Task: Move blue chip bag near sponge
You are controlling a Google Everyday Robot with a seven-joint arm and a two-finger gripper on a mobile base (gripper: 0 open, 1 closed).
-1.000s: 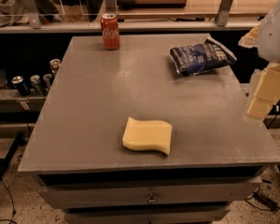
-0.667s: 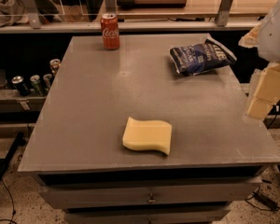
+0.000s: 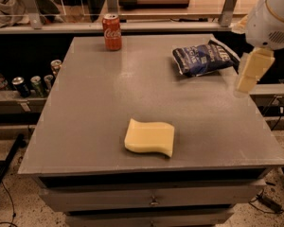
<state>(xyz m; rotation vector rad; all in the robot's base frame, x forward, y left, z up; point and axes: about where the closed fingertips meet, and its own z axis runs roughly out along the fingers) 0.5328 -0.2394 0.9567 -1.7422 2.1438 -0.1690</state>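
Note:
My gripper will shut on the end of the blue chip bag (image 3: 220, 56) that is farther away from the red cola can.
The blue chip bag (image 3: 202, 59) lies crinkled at the far right of the grey table (image 3: 94, 108), its white lettering facing up. The pale yellow sponge (image 3: 149, 137) lies near the front edge, a little right of the middle, far from the bag. My gripper (image 3: 248, 75) hangs from the white arm (image 3: 273, 18) over the table's right edge. It is just right of the bag, a little nearer to the camera, and holds nothing that I can see.
A red cola can (image 3: 112, 31) stands at the far edge, left of centre. Several cans (image 3: 32, 84) sit on a low shelf to the left. A rail and wooden boards run behind the table. Drawers sit under the tabletop.
My gripper has moved away from the camera and to the left, closer to the blue chip bag. The bag, sponge and can have not moved.

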